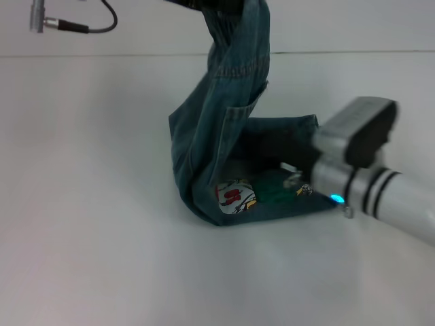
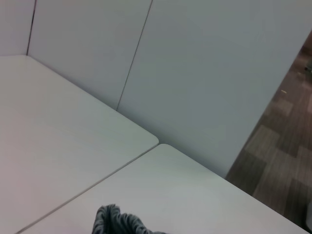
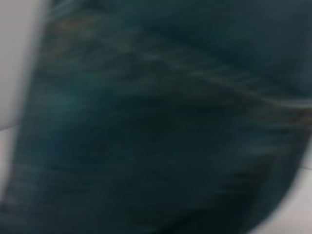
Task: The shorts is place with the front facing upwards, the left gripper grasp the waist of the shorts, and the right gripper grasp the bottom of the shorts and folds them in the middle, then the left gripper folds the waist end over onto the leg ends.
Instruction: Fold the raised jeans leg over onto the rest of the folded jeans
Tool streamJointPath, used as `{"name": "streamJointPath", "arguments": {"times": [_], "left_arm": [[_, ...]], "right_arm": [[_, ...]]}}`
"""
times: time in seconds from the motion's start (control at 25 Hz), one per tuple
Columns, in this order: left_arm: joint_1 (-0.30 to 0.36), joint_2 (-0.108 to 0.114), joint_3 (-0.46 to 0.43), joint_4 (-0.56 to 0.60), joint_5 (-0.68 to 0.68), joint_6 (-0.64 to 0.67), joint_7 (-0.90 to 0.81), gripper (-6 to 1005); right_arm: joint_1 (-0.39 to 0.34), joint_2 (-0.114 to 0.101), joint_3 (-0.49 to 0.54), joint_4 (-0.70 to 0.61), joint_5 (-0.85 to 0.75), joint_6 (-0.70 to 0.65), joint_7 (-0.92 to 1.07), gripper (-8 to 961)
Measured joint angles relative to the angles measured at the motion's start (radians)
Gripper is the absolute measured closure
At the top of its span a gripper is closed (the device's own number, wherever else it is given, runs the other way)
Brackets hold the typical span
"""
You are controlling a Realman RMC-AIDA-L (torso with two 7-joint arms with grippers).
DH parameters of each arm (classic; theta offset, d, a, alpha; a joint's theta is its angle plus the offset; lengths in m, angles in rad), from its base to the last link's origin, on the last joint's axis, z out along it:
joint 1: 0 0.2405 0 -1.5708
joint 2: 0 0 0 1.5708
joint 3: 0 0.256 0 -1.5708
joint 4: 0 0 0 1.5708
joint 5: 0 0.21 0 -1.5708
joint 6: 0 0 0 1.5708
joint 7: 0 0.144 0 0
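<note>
The robot's left gripper will release the waist end of the shorts on the far corner of the leg end (image 1: 325,136), once the robot's right gripper has moved out of the way.
The dark blue denim shorts (image 1: 217,136) are folded lengthwise. Their leg end lies flat on the white table (image 1: 88,204), and a red and yellow patch (image 1: 234,195) shows at the near fold. The waist end rises steeply to the picture's top edge, where my left gripper (image 1: 204,3) holds it, mostly cut off. A bunched bit of that fabric (image 2: 117,222) shows in the left wrist view. My right gripper (image 1: 293,180) sits low over the leg end at the right. The right wrist view is filled with blurred denim (image 3: 156,122).
A metal connector with a black cable (image 1: 68,24) hangs at the far left. The table's back edge meets a grey wall panel (image 2: 204,73). A seam (image 2: 97,180) runs across the tabletop, and patterned floor (image 2: 282,161) lies beyond the table's corner.
</note>
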Motion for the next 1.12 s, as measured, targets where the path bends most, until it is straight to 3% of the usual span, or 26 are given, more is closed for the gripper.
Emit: {"name": "streamJointPath", "arguments": {"times": [0.2, 0.36, 0.48, 0.72, 0.92, 1.12], "left_arm": [[0.014, -0.019, 0.011, -0.019, -0.011, -0.006, 0.029, 919], [0.018, -0.070, 0.028, -0.050, -0.016, -0.040, 0.082, 903], [0.022, -0.081, 0.119, -0.109, -0.055, -0.108, 0.107, 891], [0.028, -0.082, 0.434, -0.239, -0.112, -0.393, 0.131, 866], [0.041, -0.086, 0.630, -0.295, -0.136, -0.565, 0.127, 846], [0.057, -0.088, 0.716, -0.314, -0.205, -0.623, 0.124, 826]], "right_arm": [[-0.119, -0.005, 0.040, -0.151, 0.007, -0.166, 0.141, 894], [-0.182, -0.008, 0.146, -0.206, 0.023, -0.267, 0.181, 890], [-0.215, -0.010, 0.203, -0.222, 0.057, -0.322, 0.191, 886], [-0.269, -0.012, 0.258, -0.240, 0.190, -0.406, 0.248, 880], [-0.296, -0.012, 0.270, -0.240, 0.224, -0.456, 0.265, 874], [-0.301, -0.012, 0.278, -0.240, 0.227, -0.450, 0.270, 868]]}}
